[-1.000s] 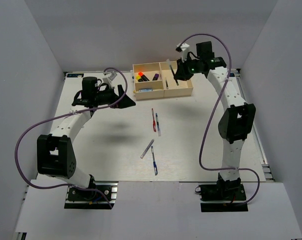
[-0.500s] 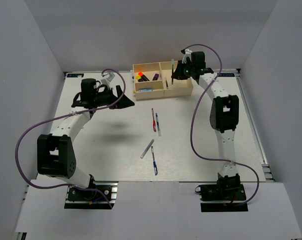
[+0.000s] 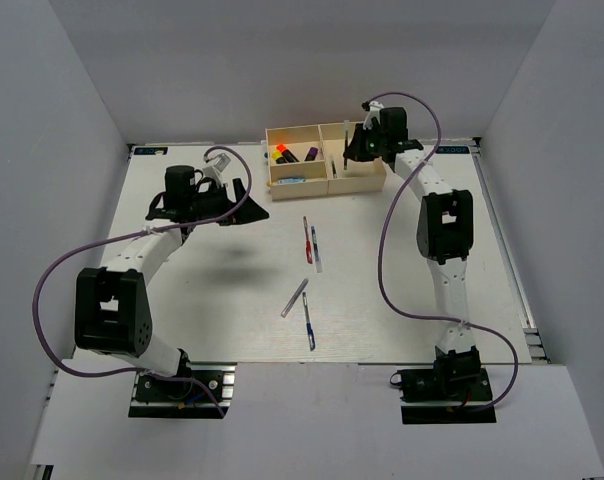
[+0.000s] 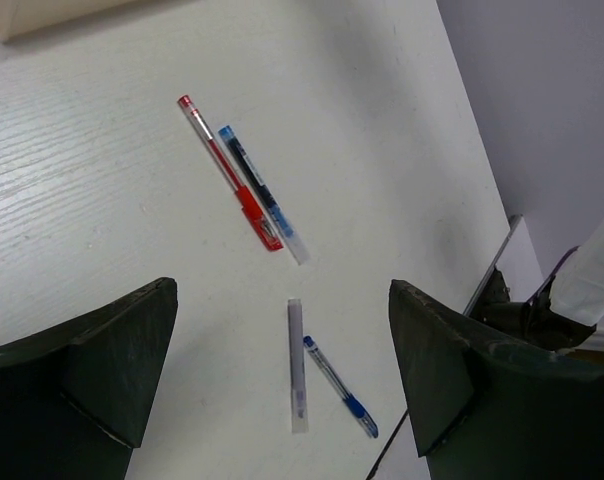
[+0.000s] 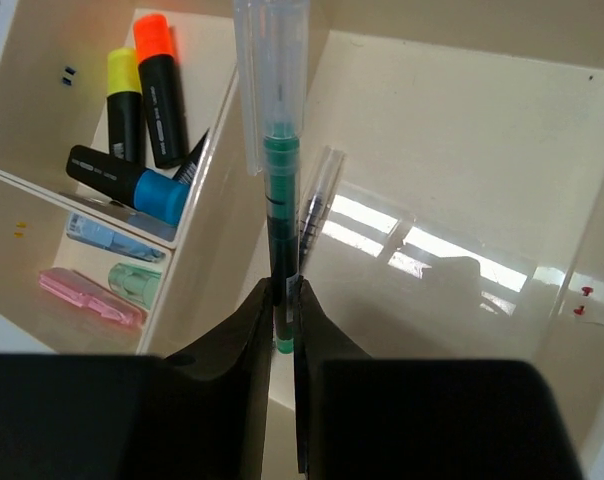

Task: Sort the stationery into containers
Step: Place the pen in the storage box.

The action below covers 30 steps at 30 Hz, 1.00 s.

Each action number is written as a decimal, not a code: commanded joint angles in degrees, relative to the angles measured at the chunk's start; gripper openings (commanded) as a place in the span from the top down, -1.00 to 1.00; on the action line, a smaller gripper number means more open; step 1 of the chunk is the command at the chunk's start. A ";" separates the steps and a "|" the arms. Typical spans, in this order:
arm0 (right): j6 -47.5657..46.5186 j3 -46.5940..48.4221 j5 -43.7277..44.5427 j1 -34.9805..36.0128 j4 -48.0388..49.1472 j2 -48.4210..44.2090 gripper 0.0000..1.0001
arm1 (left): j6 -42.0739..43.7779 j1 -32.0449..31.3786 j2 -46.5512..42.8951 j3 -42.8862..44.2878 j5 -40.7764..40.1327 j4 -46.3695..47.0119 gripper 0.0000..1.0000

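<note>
My left gripper will next move to the blue pen beside the clear pen and close near the blue pen's thin end (image 3: 305, 303) (image 4: 317, 355).
The cream tray (image 3: 357, 185) stands at the back of the table. My right gripper (image 3: 354, 150) is over its large right compartment. In the right wrist view this gripper (image 5: 284, 290) is shut on a green pen (image 5: 280, 190) with a clear cap, close to the divider wall. Another thin pen (image 5: 317, 195) lies below it in that compartment. My left gripper (image 3: 244, 203) hangs open and empty above the table, left of the tray. Under it lie a red pen (image 4: 232, 175), a blue-capped pen (image 4: 262, 195), a clear pen (image 4: 295, 365) and a blue pen (image 4: 340, 385).
An orange (image 5: 160, 90), a yellow (image 5: 125, 100) and a blue-ended highlighter (image 5: 122, 178) fill one small compartment. Pale blue (image 5: 107, 235), green (image 5: 132, 278) and pink (image 5: 82, 292) pieces lie in the other. Grey walls enclose the table on three sides.
My right arm has lowered over the tray, bringing the green pen down into the large compartment. The left gripper has drifted slightly nearer, still open.
</note>
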 commanded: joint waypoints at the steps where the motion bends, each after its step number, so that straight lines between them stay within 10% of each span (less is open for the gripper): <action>1: 0.62 1.44 0.41 -0.12 0.10 2.78 1.00 | 1.16 0.24 -3.28 -0.91 -2.46 0.60 -0.90; 8: 3.08 2.32 -0.03 -0.12 -1.13 5.59 1.00 | 2.83 0.24 -3.64 -1.18 -4.31 -1.16 -0.91; 14: 3.44 3.38 -0.30 -0.12 -1.04 6.04 0.09 | 2.83 0.24 -3.29 -1.62 -4.48 -0.99 -0.90; 30: -3.66 -4.51 -3.80 -1.00 -0.86 -20.84 -0.14 | 28.30 -6.42 -10.57 -4.60 -2.02 -16.62 -0.59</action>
